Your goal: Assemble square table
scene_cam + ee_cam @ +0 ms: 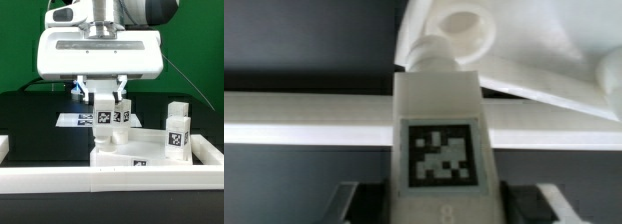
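Next, my gripper should lower the white leg upright into the round socket at the slab's open front corner (108,152) (461,32).
My gripper (106,98) is shut on a white block leg (104,114), holding it upright just above the square table slab (135,152). In the wrist view the leg (441,130) runs out from between the fingers (359,200) of the gripper (441,206), tag facing the camera. Its narrow tip lies at a round socket (457,24) in the slab's corner (526,50). Whether the tip touches the socket I cannot tell. Two other legs (178,131) stand at the exterior view's right, on the slab.
A long white border rail (100,182) runs along the front, with end pieces at both sides (208,152). The marker board (75,119) lies behind the leg on the black table. A second tagged white face (122,112) shows right beside the held leg.
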Robot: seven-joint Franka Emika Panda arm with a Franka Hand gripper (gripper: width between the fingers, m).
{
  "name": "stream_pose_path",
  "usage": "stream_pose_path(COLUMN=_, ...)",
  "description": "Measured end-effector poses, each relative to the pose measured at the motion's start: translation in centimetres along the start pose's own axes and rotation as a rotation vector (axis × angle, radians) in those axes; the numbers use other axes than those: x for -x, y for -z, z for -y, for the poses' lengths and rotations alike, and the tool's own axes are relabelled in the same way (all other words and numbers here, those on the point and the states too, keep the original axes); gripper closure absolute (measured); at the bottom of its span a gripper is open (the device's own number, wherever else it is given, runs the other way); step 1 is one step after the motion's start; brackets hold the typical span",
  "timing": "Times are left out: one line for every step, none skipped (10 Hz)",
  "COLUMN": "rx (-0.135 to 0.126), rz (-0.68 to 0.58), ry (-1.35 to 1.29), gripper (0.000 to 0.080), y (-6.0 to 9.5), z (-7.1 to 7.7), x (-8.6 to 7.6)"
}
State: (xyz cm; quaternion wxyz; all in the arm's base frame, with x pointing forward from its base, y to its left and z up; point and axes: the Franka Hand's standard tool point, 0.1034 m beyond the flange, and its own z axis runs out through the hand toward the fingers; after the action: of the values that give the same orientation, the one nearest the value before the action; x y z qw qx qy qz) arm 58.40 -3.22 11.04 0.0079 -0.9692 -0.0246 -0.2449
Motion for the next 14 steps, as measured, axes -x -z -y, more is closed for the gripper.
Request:
stream_pose_path(rx=-0.006, rz=0.008, ry=-0.001, gripper=0.0509, y=0.0, z=0.1, x=-0.1)
stream_pose_path(rx=-0.006, rz=0.009, ry=-0.001, gripper=0.0509, y=-0.1, z=0.1, x=0.0)
stream_pose_path(rx=-0.006, rz=0.01, ry=-0.002, gripper=0.0509, y=-0.1, z=0.1, x=0.0)
stream_pose_path(rx=-0.007, rz=0.012, ry=-0.002, gripper=0.0509, y=-0.2, z=0.1, x=0.2)
stream_pose_path(rx=-0.004, rz=0.015, ry=-0.008, gripper=0.0509, y=-0.4, z=-0.1, x=0.6)
stream_pose_path(rx=-0.006, rz=0.011, ry=-0.011, gripper=0.0509, y=-0.7, z=0.4, x=0.7)
stream_pose_path(rx=-0.006, rz=0.005, ry=-0.004, gripper=0.0509, y=-1.0, z=0.9, x=0.9)
stream_pose_path(rx=-0.003, rz=0.007, ry=-0.006, gripper=0.0509, y=-1.3, z=0.7, x=1.2)
stream_pose_path(rx=-0.004, rz=0.011, ry=-0.008, gripper=0.0509, y=-1.5, z=0.7, x=1.4)
stream_pose_path(rx=-0.006, rz=0.011, ry=-0.005, gripper=0.0509, y=-1.5, z=0.9, x=1.4)
stream_pose_path(rx=-0.002, rz=0.003, ry=-0.002, gripper=0.0509, y=-1.6, z=1.1, x=1.4)
stream_pose_path(rx=0.007, rz=-0.01, ry=-0.002, gripper=0.0509, y=-1.8, z=1.0, x=1.6)
stream_pose_path(rx=0.019, rz=-0.034, ry=-0.001, gripper=0.0509, y=-2.0, z=0.9, x=1.6)
stream_pose_path(rx=0.036, rz=-0.064, ry=0.0, gripper=0.0509, y=-2.1, z=0.9, x=1.7)
